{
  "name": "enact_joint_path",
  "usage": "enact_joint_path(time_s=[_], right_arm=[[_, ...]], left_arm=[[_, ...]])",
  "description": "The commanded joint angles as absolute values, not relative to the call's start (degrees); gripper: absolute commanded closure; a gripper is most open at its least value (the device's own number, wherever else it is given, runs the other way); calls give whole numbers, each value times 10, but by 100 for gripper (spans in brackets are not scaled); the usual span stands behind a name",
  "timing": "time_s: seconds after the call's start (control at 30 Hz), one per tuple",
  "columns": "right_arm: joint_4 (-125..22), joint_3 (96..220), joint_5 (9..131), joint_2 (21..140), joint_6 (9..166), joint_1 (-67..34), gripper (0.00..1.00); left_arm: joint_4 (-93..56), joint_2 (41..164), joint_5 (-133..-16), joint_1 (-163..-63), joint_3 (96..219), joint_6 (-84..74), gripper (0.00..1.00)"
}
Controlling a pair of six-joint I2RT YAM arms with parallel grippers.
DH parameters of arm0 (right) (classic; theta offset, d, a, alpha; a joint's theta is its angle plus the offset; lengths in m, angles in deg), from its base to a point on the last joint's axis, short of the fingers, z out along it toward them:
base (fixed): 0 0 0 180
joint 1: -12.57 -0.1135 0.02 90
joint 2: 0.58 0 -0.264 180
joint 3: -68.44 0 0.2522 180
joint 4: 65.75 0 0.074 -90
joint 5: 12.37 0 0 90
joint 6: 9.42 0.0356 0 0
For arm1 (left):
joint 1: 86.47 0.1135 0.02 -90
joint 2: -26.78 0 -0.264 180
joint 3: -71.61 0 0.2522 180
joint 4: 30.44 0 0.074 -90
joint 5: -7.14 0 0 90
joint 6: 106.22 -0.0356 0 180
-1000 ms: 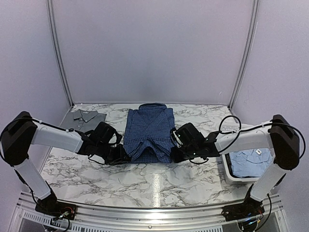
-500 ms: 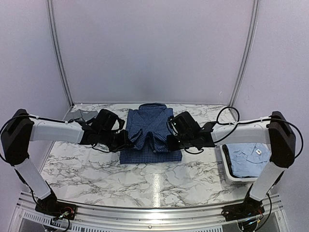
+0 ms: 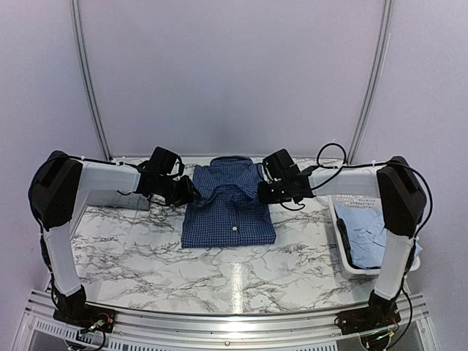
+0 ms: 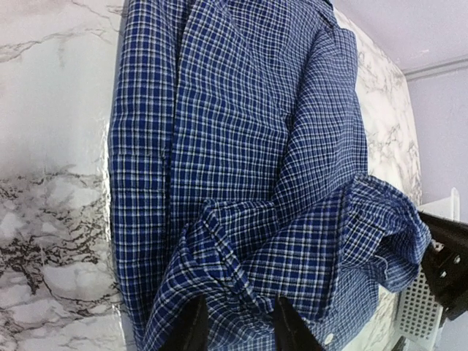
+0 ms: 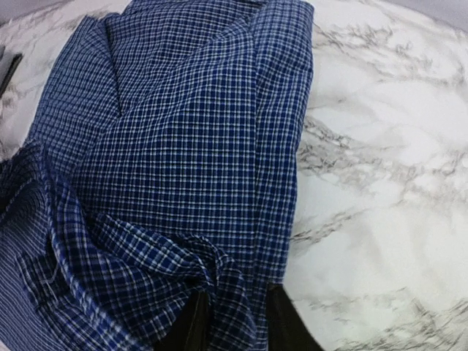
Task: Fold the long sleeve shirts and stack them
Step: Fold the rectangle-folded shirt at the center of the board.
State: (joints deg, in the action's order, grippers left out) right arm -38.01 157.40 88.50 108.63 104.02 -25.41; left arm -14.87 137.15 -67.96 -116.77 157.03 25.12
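Observation:
I should take the edge's near corner (image 4: pixel 168 311) with my left gripper and pull it straight before the next fold, as the checked shirt's folded-up edge lies bunched and wavy.
The dark blue checked shirt (image 3: pixel 228 208) lies in the middle of the table, its lower part folded up toward the collar end, which is still uncovered. My left gripper (image 3: pixel 191 194) is at its left upper edge and my right gripper (image 3: pixel 262 194) at its right upper edge. In the left wrist view my left gripper (image 4: pixel 239 303) stands open over a bunched fold of the checked cloth (image 4: pixel 241 146). In the right wrist view my right gripper (image 5: pixel 235 294) is also open, straddling a crumpled edge of the shirt (image 5: pixel 183 146). A light blue shirt (image 3: pixel 369 234) lies in the basket. The grey shirt (image 3: pixel 137 202) is mostly hidden under my left arm.
A white basket (image 3: pixel 344 259) stands at the table's right edge. The marble table (image 3: pixel 234 281) ends at a metal rail in front. Purple walls close in the back and sides, with the back wall just behind the shirt's collar.
Both grippers carried the shirt's near hem away from me and brought it over the shirt's middle, short of the collar end. Their fingers closed on the cloth on the way and now stand apart.

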Motion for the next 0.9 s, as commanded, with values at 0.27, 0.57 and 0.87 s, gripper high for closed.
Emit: enact_joint_path(time_s=[0.27,0.57,0.87], right_arm=[[-349,1608,880,1026,1000,-221,52],[-380,1578,803,1026,1005,-287,72],[-411,1662,694,1164,998,-252,85]], left_arm=[[-89,1334,-708,-1128,1605,192,30],[-87,1291,-711,-1152,1562,196,55],[-101,1367,-708,-1175,1594,206,99]])
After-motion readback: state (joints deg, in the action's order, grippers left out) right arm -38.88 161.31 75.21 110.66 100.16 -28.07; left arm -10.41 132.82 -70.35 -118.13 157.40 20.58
